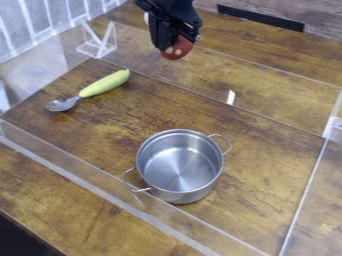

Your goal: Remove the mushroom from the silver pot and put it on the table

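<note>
Next, I release the mushroom on the table (119,105) just beside the yellow-green spoon handle, on the silver pot's side. The mushroom is now lifted over the table's far middle.
My black gripper (175,42) hangs over the far middle of the table (267,120), shut on the mushroom (181,47). Only the reddish cap shows below the fingers, and it is lifted clear of the wood. The silver pot (181,166) stands upright in the near middle of the table with nothing inside it, well in front of the gripper.
A grey spoon (60,103) with a yellow-green handle lies at the left. Clear acrylic strips (74,165) border the work area. A white stand (96,40) sits at the back left and a dark bar (261,15) at the back.
</note>
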Available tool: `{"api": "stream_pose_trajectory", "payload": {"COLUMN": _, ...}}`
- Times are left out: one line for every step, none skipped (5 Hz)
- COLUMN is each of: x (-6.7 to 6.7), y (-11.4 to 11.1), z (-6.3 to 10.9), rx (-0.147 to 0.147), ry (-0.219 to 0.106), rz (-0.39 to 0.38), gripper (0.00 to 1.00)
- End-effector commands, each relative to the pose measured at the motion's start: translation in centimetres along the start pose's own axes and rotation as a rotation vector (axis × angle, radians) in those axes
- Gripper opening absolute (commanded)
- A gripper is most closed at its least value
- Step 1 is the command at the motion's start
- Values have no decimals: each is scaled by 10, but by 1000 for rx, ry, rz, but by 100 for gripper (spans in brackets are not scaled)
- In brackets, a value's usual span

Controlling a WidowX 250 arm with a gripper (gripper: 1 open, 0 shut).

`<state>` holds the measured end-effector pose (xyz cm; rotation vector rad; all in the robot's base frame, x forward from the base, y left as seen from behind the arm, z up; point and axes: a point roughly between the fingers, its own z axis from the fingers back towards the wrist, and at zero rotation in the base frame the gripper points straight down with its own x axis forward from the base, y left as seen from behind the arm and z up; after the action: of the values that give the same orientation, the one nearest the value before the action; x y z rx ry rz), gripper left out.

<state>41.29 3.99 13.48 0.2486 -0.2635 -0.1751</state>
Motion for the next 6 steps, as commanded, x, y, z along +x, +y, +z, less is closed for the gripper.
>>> {"api": "stream_pose_trajectory", "payload": {"x": -6, "y": 14, "z": 23, "rx": 18, "ry": -56, "rz": 33, "gripper": 0}}
{"api": "stream_pose_trajectory", "payload": {"x": -28, "y": 28, "z": 15, "rx": 11, "ry": -35, "rz": 78, "gripper": 0}}
{"api": "stream_pose_trajectory", "payload": {"x": -43, "y": 39, "z": 8, "rx": 3, "ry": -19, "rz": 108, "gripper": 0}}
{"api": "stream_pose_trajectory", "payload": {"x": -52, "y": 42, "z": 7, "rx": -5, "ry": -11, "rz": 127, "gripper": 0}}
{"api": "stream_pose_trajectory", "payload": {"x": -64, "y": 42, "z": -5, "rx": -37, "ry": -14, "rz": 61, "gripper": 0}}
{"api": "stream_pose_trajectory", "payload": {"x": -75, "y": 44, "z": -19, "rx": -74, "ry": -20, "rz": 8, "gripper": 0}}
